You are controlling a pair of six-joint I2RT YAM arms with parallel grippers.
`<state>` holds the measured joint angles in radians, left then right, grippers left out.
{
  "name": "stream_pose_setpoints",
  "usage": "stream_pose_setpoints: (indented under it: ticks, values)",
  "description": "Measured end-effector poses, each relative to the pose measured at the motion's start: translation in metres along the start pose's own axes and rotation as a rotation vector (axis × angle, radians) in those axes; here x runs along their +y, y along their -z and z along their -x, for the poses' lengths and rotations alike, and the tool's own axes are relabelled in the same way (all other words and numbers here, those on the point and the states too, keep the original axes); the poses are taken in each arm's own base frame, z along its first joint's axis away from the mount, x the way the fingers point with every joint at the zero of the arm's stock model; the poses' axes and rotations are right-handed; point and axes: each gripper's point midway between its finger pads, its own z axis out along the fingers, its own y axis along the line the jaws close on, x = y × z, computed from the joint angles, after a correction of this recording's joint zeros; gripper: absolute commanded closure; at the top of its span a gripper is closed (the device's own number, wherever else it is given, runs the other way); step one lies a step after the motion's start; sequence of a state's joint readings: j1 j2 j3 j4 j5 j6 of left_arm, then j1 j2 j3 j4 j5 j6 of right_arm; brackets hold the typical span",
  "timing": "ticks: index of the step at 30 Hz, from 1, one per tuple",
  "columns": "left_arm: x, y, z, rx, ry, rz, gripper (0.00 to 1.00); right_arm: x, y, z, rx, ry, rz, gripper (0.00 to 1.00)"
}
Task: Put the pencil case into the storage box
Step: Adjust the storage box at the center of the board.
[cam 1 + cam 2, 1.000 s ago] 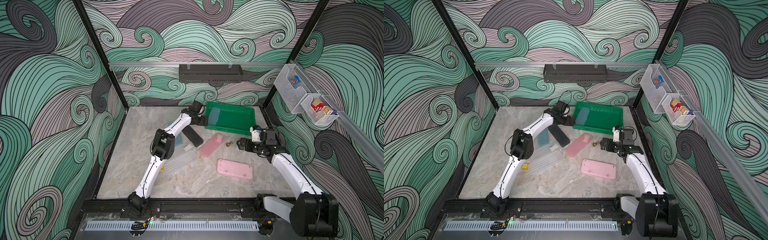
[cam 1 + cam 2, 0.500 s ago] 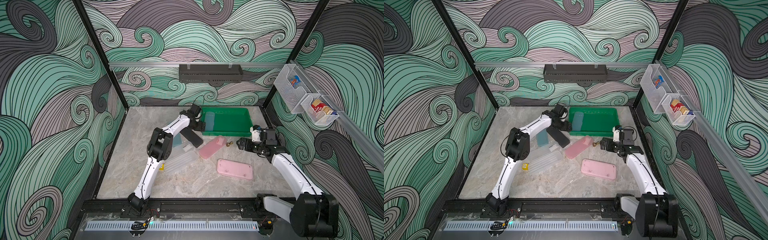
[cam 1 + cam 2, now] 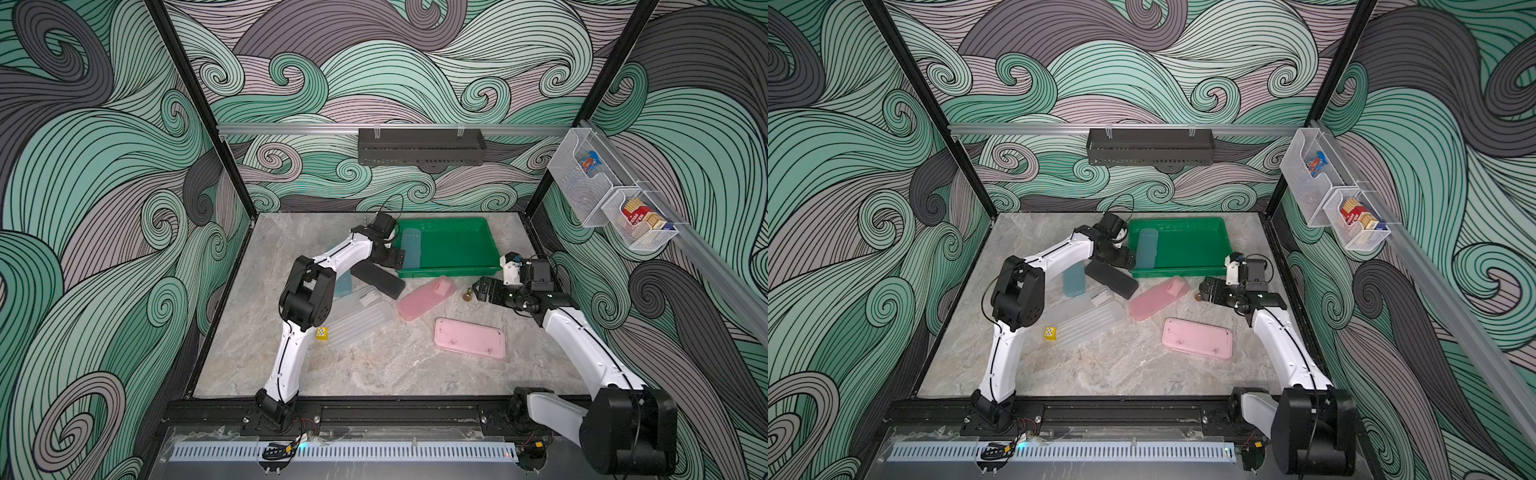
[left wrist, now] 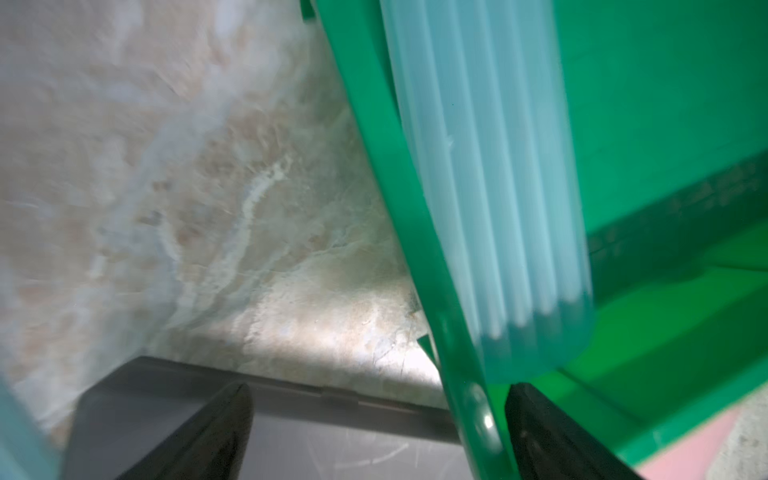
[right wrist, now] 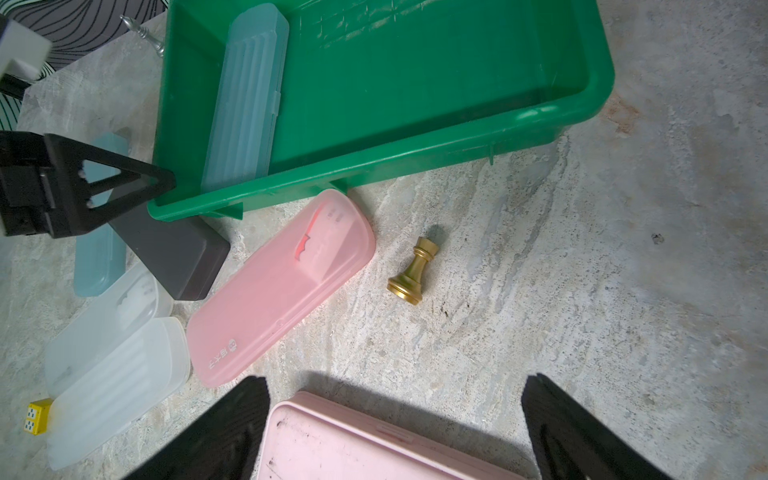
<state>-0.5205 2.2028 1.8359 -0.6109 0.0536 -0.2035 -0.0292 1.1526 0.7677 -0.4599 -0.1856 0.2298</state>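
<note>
The middle of the translucent pink case (image 3: pixel 424 300), next to the black case, is the next place my left gripper should go to and close.
The green storage box (image 3: pixel 446 272) (image 3: pixel 1177 272) stands at the back of the table. A light blue ribbed pencil case (image 3: pixel 411 249) (image 4: pixel 498 166) (image 5: pixel 245 99) lies inside it along the left wall. My left gripper (image 3: pixel 395 257) (image 4: pixel 380 395) is open at the box's front left corner, straddling the rim and holding nothing. My right gripper (image 3: pixel 482 291) (image 5: pixel 395 395) hangs open to the right, over the far edge of a pale pink case (image 3: pixel 469 338) (image 5: pixel 374 444), with nothing between its fingers.
More cases lie in front of the box: translucent pink (image 3: pixel 426 297), black (image 3: pixel 378 280), clear (image 3: pixel 357 318) and teal (image 3: pixel 343 284). A gold chess piece (image 3: pixel 468 296) and a yellow die (image 3: pixel 322 333) sit among them. A dark shelf (image 3: pixel 419 147) and mesh bins (image 3: pixel 602 187) hang on the walls.
The box, skewed a second ago, now sits square. My left gripper has drawn the box toward the front left by its rim. The right arm has not moved.
</note>
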Motion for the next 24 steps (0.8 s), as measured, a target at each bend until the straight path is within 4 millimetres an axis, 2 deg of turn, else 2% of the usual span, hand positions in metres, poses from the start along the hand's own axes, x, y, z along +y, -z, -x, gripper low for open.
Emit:
stream_pose_setpoints:
  ticks: [5, 8, 12, 16, 19, 21, 24]
  values:
    - [-0.008, 0.049, 0.013, -0.105, -0.100, -0.028, 0.01, 0.008, 0.003, 0.005, 0.003, 0.018, 0.010, 0.01]
    - [-0.012, 0.080, 0.004, -0.133, -0.177, -0.043, 0.01, 0.010, 0.000, 0.007, 0.013, 0.029, 0.013, 0.01]
    - [-0.009, 0.106, -0.038, -0.119, -0.257, -0.046, 0.01, 0.007, -0.007, -0.001, 0.053, 0.030, 0.002, 0.01]
    - [-0.004, 0.113, -0.093, -0.072, -0.312, -0.054, 0.01, 0.005, -0.010, -0.005, 0.075, 0.024, -0.003, 0.01]
    - [-0.001, 0.115, -0.125, -0.052, -0.357, -0.070, 0.01, 0.007, -0.009, -0.005, 0.074, 0.025, 0.002, 0.01]
    - [-0.001, 0.114, -0.140, -0.047, -0.385, -0.080, 0.01, 0.008, -0.009, -0.005, 0.073, 0.027, 0.005, 0.01]
    - [-0.005, 0.111, -0.149, -0.051, -0.425, -0.099, 0.01, 0.013, -0.008, -0.006, 0.071, 0.037, 0.015, 0.01]
